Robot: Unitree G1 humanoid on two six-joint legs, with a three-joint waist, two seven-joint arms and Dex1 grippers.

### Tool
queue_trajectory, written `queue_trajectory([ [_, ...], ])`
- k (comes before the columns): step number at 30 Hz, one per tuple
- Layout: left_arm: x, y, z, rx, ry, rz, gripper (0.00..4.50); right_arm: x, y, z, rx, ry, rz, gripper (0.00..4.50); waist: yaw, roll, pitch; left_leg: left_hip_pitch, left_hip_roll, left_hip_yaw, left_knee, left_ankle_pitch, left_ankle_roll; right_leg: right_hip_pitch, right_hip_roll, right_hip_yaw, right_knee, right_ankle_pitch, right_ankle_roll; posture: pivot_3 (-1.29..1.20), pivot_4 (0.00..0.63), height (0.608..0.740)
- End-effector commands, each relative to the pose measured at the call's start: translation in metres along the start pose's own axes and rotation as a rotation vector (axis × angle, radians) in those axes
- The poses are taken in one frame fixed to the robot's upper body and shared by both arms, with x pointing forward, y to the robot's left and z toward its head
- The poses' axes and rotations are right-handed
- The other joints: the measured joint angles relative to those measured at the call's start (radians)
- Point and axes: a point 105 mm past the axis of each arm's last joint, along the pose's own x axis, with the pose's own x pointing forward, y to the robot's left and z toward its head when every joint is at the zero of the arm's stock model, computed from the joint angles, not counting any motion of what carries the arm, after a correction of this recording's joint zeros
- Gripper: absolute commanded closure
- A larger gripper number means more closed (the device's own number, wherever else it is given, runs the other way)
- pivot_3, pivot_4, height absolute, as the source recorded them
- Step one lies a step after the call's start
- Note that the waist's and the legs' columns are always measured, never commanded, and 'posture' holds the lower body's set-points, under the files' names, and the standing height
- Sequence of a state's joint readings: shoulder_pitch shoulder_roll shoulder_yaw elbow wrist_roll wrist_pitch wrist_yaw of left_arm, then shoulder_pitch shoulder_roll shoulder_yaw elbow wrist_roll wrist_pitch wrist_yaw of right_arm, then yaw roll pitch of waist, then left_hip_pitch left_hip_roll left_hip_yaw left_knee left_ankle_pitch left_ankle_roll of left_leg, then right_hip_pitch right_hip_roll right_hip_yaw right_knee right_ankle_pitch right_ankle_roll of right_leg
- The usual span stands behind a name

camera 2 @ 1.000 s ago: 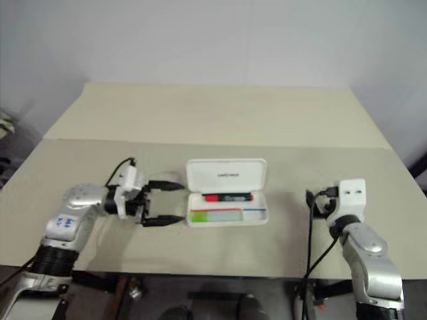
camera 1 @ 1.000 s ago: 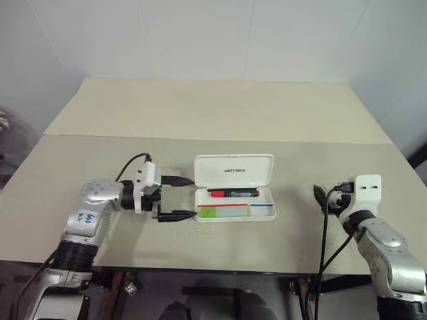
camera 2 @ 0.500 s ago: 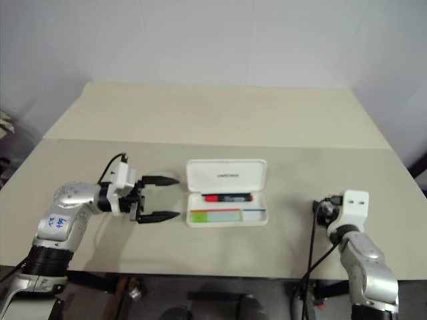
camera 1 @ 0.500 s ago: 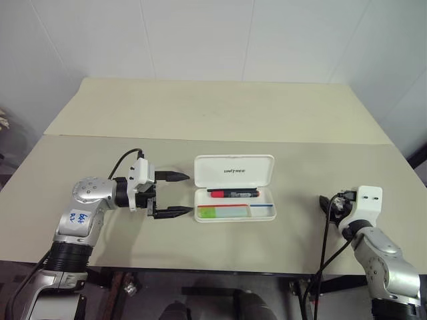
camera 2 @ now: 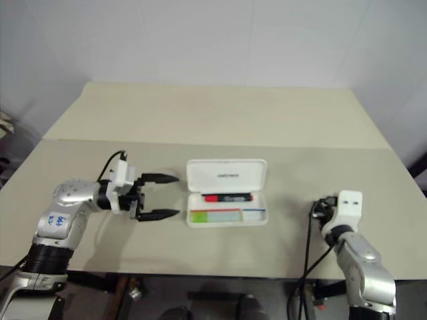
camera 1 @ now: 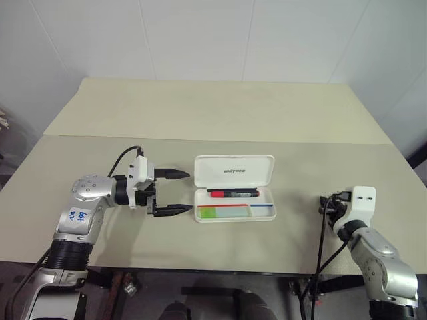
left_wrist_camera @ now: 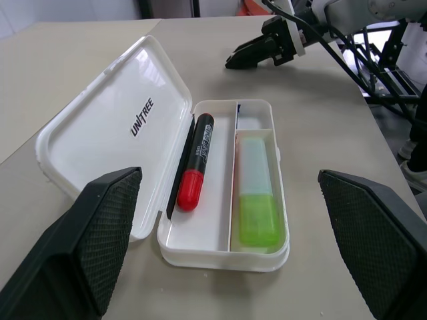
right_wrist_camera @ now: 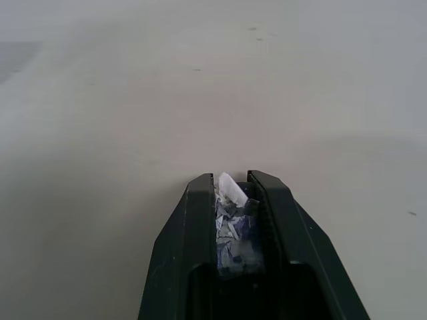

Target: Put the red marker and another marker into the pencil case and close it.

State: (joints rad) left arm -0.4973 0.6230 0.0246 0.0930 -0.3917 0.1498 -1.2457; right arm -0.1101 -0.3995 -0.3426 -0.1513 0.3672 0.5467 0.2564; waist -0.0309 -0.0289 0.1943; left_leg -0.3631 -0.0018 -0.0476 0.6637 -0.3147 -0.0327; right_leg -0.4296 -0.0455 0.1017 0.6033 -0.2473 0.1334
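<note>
My right gripper needs to let go of the small eraser in the small empty section of the pencil case (camera 1: pixel 261 211) by the blue strip, next to the green highlighter.
The white pencil case (camera 1: pixel 267 215) lies open in the middle of the table, its lid (camera 1: pixel 234 171) tipped back. Inside, the red marker (camera 1: pixel 233 193) rests in the far compartment and the green highlighter (camera 1: pixel 219 212) in the near one. My left gripper (camera 1: pixel 175 193) hovers open just left of the case, fingers pointing at it, nothing between them. The left wrist view shows the red marker (left_wrist_camera: pixel 195 163) and the highlighter (left_wrist_camera: pixel 257 193) side by side. My right gripper (camera 1: pixel 325 203) is shut well to the right of the case, close over the bare table.
The beige table (camera 1: pixel 220 113) stretches wide behind the case, with a seam across it. A black cable (camera 1: pixel 325 240) hangs from my right wrist past the table's front edge. White walls stand behind.
My right gripper has gone from open to shut. The left gripper stays open beside the case, and the case and both markers lie as before.
</note>
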Motion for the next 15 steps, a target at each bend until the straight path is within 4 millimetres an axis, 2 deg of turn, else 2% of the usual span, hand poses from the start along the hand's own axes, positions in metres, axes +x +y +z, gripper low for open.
queue_trajectory([
  [1,-0.001,0.003,0.01,0.044,-0.026,0.001,0.0,0.002,0.019,0.041,-0.119,-0.142,0.183,4.08,-0.005,0.0,0.0,0.0,0.0,0.0,0.0,0.0,0.0,0.0,0.0,0.0,0.0,0.0,0.0,0.0,0.15,0.74],
  [3,-0.001,0.002,0.009,0.046,-0.022,-0.001,0.0,0.002,0.032,0.054,-0.203,-0.177,0.309,4.08,-0.007,0.0,0.0,0.002,0.0,0.001,0.0,0.0,0.0,0.0,0.0,0.0,0.0,0.0,0.0,0.0,0.15,0.74],
  [7,-0.003,0.0,0.007,0.054,-0.009,-0.009,0.0,-0.008,0.077,0.074,-0.345,-0.226,0.713,4.08,-0.012,0.001,0.001,0.003,0.001,0.002,-0.001,0.0,0.0,0.001,0.001,0.001,-0.001,0.0,0.0,0.0,0.15,0.74],
  [10,-0.004,0.0,0.005,0.055,-0.006,-0.011,0.0,-0.011,0.091,0.074,-0.396,-0.218,0.856,4.08,-0.016,0.001,0.001,0.003,0.001,0.002,-0.001,0.0,0.0,0.002,0.001,0.001,-0.001,0.0,0.0,0.0,0.15,0.74],
  [15,-0.005,-0.004,0.004,0.053,-0.002,-0.012,0.0,-0.009,0.128,0.066,-0.483,-0.176,1.122,4.08,-0.019,0.0,0.001,0.003,0.001,0.001,-0.001,0.0,0.0,0.002,0.0,0.0,-0.001,0.0,0.0,0.0,0.15,0.74],
])
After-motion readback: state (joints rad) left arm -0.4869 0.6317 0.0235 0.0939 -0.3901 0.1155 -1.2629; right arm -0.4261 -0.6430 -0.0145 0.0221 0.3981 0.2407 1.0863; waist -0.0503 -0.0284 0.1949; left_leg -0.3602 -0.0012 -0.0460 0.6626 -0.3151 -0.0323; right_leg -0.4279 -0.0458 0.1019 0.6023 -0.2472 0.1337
